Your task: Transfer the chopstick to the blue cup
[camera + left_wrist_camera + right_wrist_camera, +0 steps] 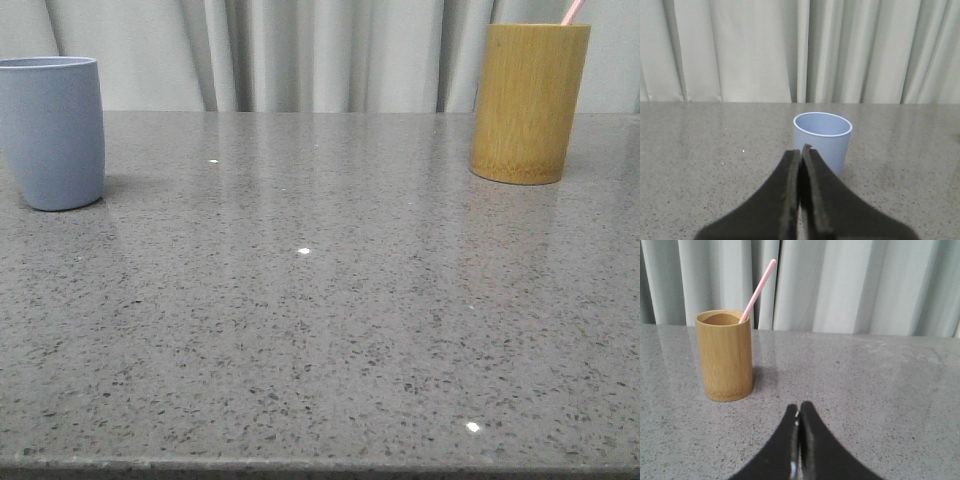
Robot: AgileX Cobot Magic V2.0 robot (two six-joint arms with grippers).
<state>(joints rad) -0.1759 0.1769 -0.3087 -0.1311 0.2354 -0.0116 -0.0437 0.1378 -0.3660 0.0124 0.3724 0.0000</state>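
Note:
Next, I close my left gripper on the rim (pixel 10 66) (pixel 801 128) of the blue cup, on the side that faces away from the bamboo cylinder.
The pale grey-blue cup (pixel 50 132) stands upright and empty at the far left of the table; it also shows in the left wrist view (pixel 822 140). A thin pale pink straw (pixel 758 290) leans in the yellow-brown bamboo cylinder (pixel 725 355) at the far right, with only its upper end showing, and its tip is cut off by the top of the front view (pixel 572 11). My left gripper (pixel 801 151) is shut and empty, some way short of the blue cup. My right gripper (pixel 799 410) is shut and empty, some way short of the bamboo cylinder (pixel 528 102). Neither gripper shows in the front view.
The grey speckled table (pixel 320 320) ends at a front edge near the camera. A pale pleated curtain (pixel 300 50) hangs right behind the table's back edge, well behind both the cup and the cylinder.

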